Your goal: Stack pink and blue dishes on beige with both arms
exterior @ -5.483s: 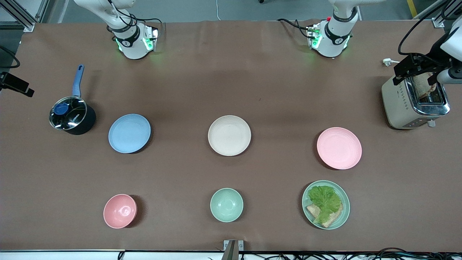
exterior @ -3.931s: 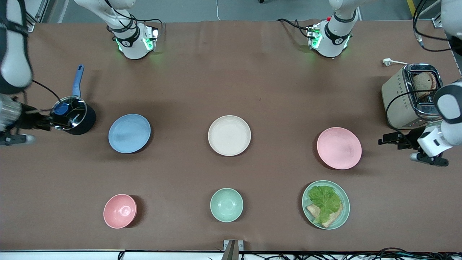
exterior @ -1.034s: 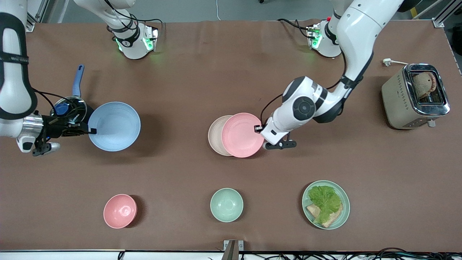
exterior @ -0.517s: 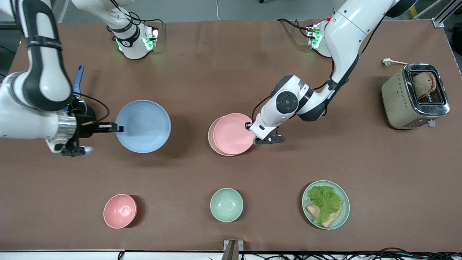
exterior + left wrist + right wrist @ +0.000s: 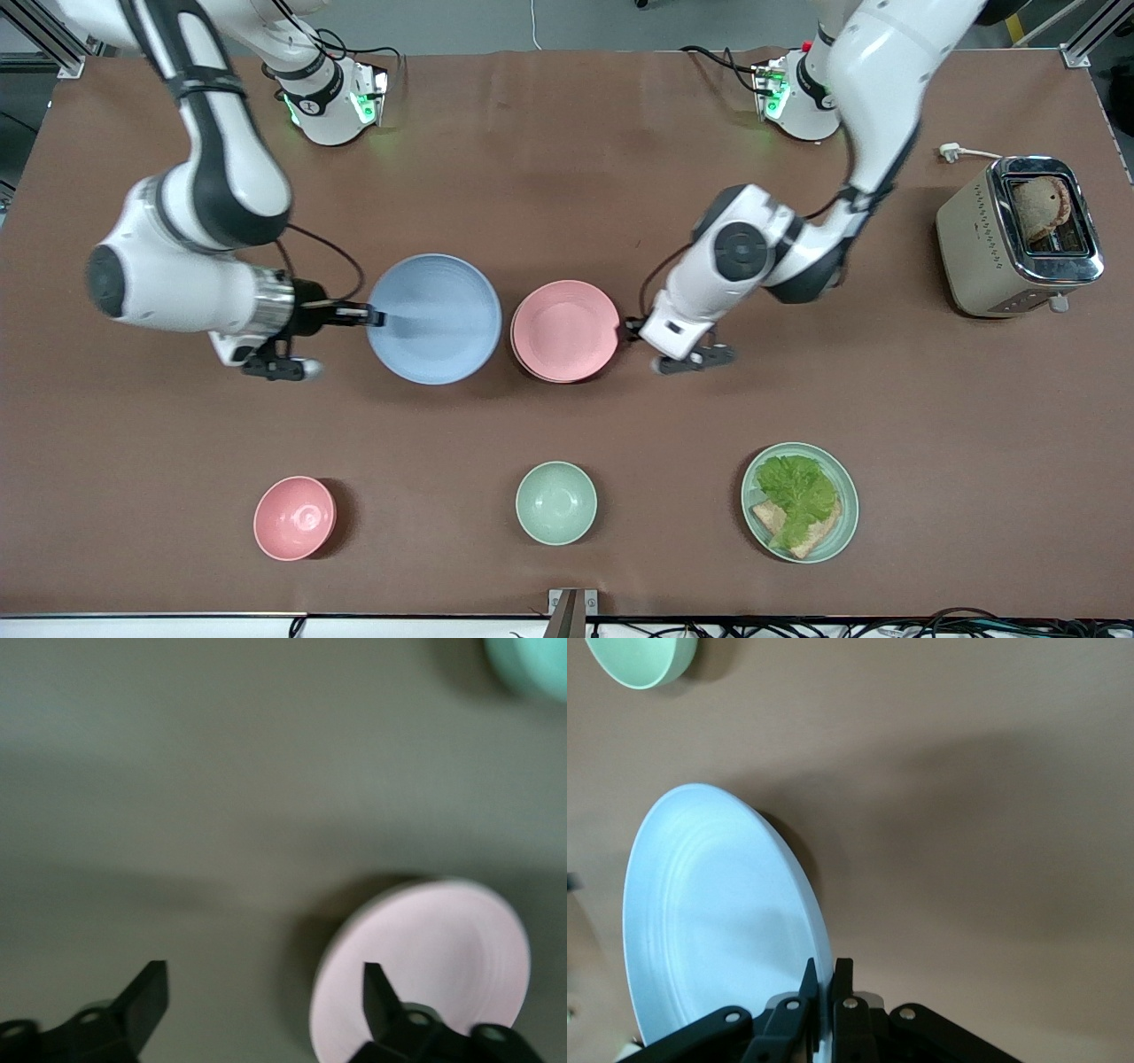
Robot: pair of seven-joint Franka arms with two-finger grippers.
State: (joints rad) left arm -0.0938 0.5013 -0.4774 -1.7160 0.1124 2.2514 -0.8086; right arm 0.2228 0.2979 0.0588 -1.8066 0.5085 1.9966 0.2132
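The robot's right gripper needs to release the blue plate on top of the pink plate [image 5: 565, 329] in the middle of the table.
The pink plate [image 5: 565, 330] lies flat at the table's middle, on the beige plate, which is hidden beneath it. My left gripper [image 5: 632, 330] is open just off the pink plate's rim, toward the left arm's end. In the left wrist view its fingers [image 5: 149, 994] stand wide apart with nothing between them, one of them over the pink plate [image 5: 443, 957]. My right gripper [image 5: 372, 315] is shut on the rim of the blue plate [image 5: 434, 319], which hangs in the air right beside the pink plate. The right wrist view shows the blue plate [image 5: 718, 912] pinched in the right gripper [image 5: 826, 979].
A pink bowl [image 5: 295, 517], a mint-green bowl [image 5: 556, 502] and a mint-green plate with lettuce and bread [image 5: 800, 501] stand in a row nearer the front camera. A toaster [image 5: 1019, 235] with bread sits at the left arm's end.
The left gripper has let go of the pink plate, which now rests squarely on the beige one, and has drawn back. The right arm has carried the blue plate toward the middle.
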